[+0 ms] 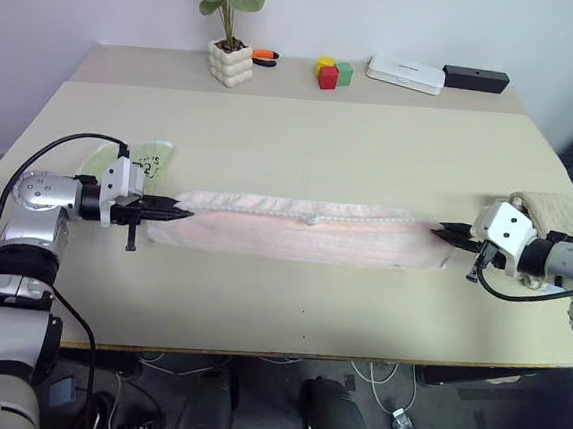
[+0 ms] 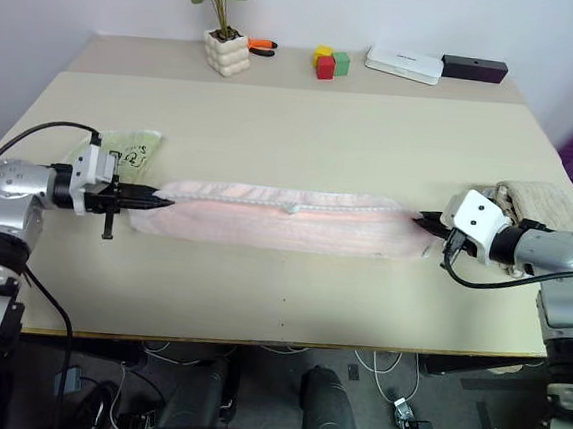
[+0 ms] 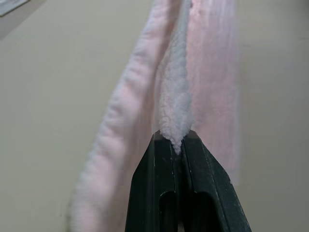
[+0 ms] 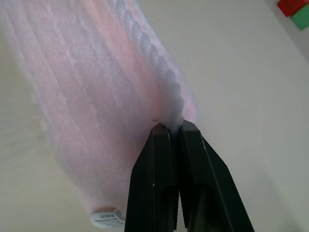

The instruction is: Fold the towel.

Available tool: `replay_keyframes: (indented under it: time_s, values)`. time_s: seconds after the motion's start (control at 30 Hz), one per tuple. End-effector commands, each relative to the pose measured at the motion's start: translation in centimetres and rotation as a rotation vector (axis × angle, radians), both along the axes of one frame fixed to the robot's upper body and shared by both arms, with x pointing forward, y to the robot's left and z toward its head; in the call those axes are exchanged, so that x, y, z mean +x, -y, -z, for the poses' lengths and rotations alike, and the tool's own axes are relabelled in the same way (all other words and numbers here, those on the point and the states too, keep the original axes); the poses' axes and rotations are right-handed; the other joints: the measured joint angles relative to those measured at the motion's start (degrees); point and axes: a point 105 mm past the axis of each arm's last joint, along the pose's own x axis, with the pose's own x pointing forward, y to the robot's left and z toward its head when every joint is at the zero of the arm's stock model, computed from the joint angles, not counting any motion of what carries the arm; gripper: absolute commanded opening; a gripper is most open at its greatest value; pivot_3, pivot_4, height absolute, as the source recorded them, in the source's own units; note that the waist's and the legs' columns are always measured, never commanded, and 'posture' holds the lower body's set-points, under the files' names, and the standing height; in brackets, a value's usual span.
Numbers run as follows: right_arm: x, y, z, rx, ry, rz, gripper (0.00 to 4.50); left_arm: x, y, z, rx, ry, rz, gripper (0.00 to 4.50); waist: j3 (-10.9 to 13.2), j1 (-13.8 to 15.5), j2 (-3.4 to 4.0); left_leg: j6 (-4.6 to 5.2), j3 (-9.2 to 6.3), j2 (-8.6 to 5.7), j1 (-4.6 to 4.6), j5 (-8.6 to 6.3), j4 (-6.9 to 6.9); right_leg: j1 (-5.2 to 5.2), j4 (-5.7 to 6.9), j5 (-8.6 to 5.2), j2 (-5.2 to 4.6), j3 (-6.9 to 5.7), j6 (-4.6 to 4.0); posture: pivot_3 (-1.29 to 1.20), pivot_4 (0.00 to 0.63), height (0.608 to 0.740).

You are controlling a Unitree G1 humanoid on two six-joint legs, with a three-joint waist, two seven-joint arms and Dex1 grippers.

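I need to open my left gripper to release the pinched terry edge on the pink towel's far edge point(image 1: 190, 187) point(image 3: 108, 128), close to the light-green cloth.
The pale pink towel point(image 1: 295, 229) lies stretched as a long narrow band across the middle of the table, doubled along its length. My left gripper point(image 1: 172, 208) is shut on the towel's left end, and the pinched terry edge point(image 3: 176, 123) shows between its black fingers point(image 3: 154, 183). At the right end my right gripper point(image 1: 444, 231) is shut on the towel point(image 4: 96, 96) too. A tiny white tag point(image 4: 107, 218) hangs at that end.
A small light-green cloth point(image 1: 141, 159) lies behind my left hand. A beige folded towel point(image 1: 563, 212) sits at the table's right edge. At the back stand a potted plant point(image 1: 231, 49), colored blocks point(image 1: 332, 73), a white box point(image 1: 406, 73) and a black box point(image 1: 475, 78).
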Motion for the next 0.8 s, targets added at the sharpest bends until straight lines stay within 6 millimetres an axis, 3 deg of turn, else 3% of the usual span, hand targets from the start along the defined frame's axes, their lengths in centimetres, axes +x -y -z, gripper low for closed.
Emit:
replay_keyframes:
  time_s: [0.03, 0.27, 0.63, 0.8]
  values:
    - [1.4, 0.3, -0.9, -0.008, 0.066, 0.039, 0.0, 1.2, -0.3, 0.0, 0.032, 0.011, -0.061, 0.04, 0.0, -0.07, 0.0, 0.0, 0.0, 0.0, 0.0, 0.0, 0.0, 0.0, 0.0, 0.0, 0.0, 0.0, 0.0, 0.0, 0.15, 0.74]
    - [2.9, -0.4, -0.8, -0.014, 0.096, 0.054, 0.0, 1.9, 0.2, 1.2, 0.084, 0.006, -0.077, 0.04, 0.0, -0.13, 0.0, 0.0, 0.0, 0.0, -0.01, 0.0, -0.02, -0.04, 0.02, 0.0, 0.01, 0.0, 0.0, 0.0, 0.15, 0.74]
    - [4.8, -0.6, -0.5, -0.011, 0.112, 0.094, 0.0, 3.8, 0.5, 0.7, 0.064, 0.014, -0.183, 0.04, 0.0, -0.13, 0.0, 0.0, 0.0, -0.01, -0.03, 0.0, 0.0, -0.04, 0.05, 0.0, 0.01, 0.0, 0.01, 0.0, 0.15, 0.74]
    - [5.3, -0.8, -0.1, -0.014, 0.107, 0.107, 0.0, 3.9, 1.0, 1.5, 0.063, -0.016, -0.182, 0.04, 0.0, -0.12, 0.0, -0.01, 0.0, -0.01, -0.03, 0.0, 0.0, -0.04, 0.05, 0.01, 0.01, 0.0, 0.01, 0.0, 0.15, 0.74]
